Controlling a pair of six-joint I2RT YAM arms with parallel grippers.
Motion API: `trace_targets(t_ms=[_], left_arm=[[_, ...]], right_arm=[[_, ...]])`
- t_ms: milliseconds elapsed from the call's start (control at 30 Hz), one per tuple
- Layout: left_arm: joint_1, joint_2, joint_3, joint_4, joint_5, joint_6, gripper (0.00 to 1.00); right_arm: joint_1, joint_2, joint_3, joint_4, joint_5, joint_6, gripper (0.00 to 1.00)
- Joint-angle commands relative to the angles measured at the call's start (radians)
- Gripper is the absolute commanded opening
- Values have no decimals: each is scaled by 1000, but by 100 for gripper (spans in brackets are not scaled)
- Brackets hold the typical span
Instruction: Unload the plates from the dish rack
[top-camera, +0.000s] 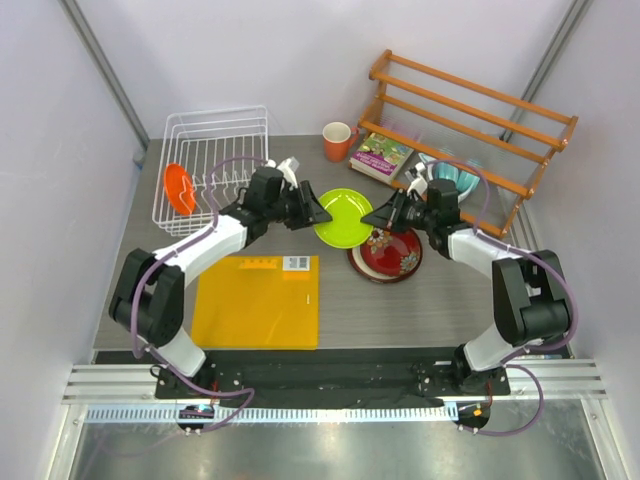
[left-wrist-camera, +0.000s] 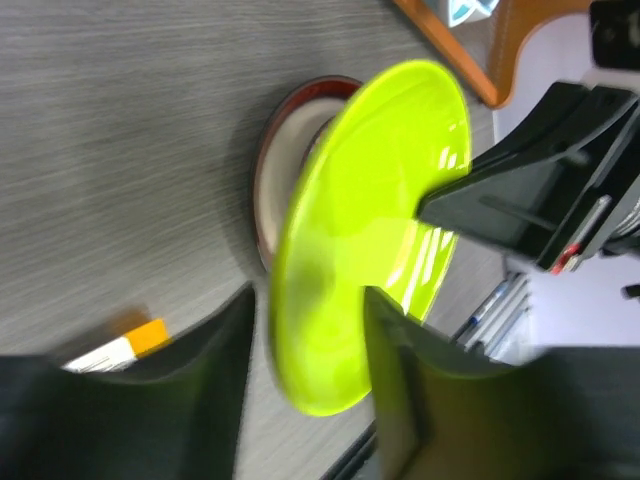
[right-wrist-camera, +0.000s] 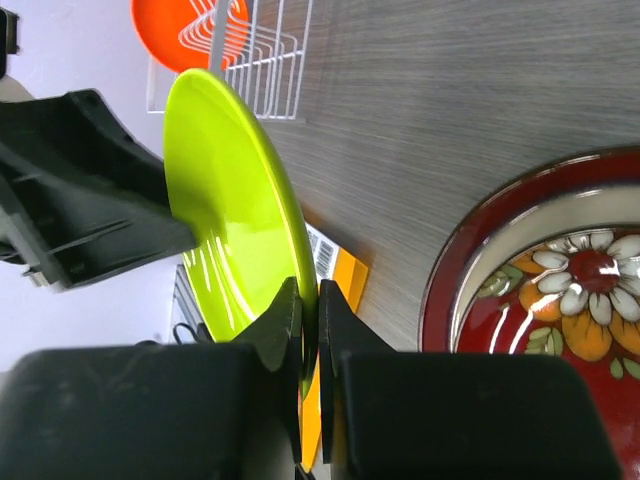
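My right gripper should release the lime green plate atop the dark red flowered plate (top-camera: 392, 251). The lime green plate now hangs above the table.
The lime green plate (top-camera: 345, 218) hangs above the table between both grippers. My right gripper (right-wrist-camera: 310, 292) is shut on its rim (right-wrist-camera: 225, 200). My left gripper (left-wrist-camera: 310, 292) straddles the opposite rim (left-wrist-camera: 380, 180) with its jaws about half open, still opening. In the top view the left gripper (top-camera: 318, 210) is left of the plate and the right gripper (top-camera: 374, 217) is right of it. The dark red flowered plate (top-camera: 392, 255) lies flat on the table under the right arm, also in the right wrist view (right-wrist-camera: 560, 290). The orange plate (top-camera: 180, 188) stands on edge in the white wire dish rack (top-camera: 215, 150).
A yellow-orange mat (top-camera: 258, 300) lies at the near left. An orange mug (top-camera: 338, 140) and a book (top-camera: 380, 157) sit at the back. An orange wooden shelf (top-camera: 470, 100) with teal items (top-camera: 455, 175) stands at the back right.
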Motion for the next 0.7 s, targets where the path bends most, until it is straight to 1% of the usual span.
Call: trace_targets(t_ms=[0, 33, 67, 100, 133, 200, 233, 267, 300, 333, 367, 433, 467, 567, 667], left_arm=[[-20, 8, 68, 16, 5, 56, 60], [-20, 7, 68, 1, -16, 70, 76], [-20, -1, 69, -17, -47, 80, 96], [-20, -8, 75, -45, -79, 94, 99], [-20, -19, 74, -71, -137, 129, 99], [-20, -60, 76, -115, -223, 165, 99], [-20, -76, 74, -155, -277, 201, 99], [-20, -94, 74, -175, -379, 217, 99], [-20, -123, 74, -195, -450, 232, 99], [-20, -140, 74, -214, -505, 251, 100], [-20, -154, 74, -243, -627, 277, 99], [-20, -192, 71, -257, -731, 309, 99], [-20, -200, 71, -272, -836, 330, 100], [-18, -231, 68, -271, -967, 373, 100], [-11, -242, 68, -267, -1019, 398, 99]], right_arm=[[4, -119, -2, -80, 84, -51, 1], [2, -139, 10, -171, 167, -77, 1], [-4, -164, 13, -211, 202, -114, 1], [-13, -185, 15, -248, 247, -131, 1], [-39, -227, 10, -316, 316, -140, 1], [-82, -261, 0, -387, 361, -153, 1], [-143, -287, -20, -423, 365, -154, 1], [-172, -296, -33, -437, 362, -153, 1], [-183, -301, -43, -449, 355, -163, 1], [-227, -301, -60, -475, 344, -174, 1], [-252, -299, -63, -487, 333, -183, 1], [-258, -290, -80, -509, 330, -193, 1], [-260, -281, -88, -510, 321, -196, 1], [-260, -264, -123, -491, 283, -180, 1], [-260, -236, -145, -461, 266, -174, 1]])
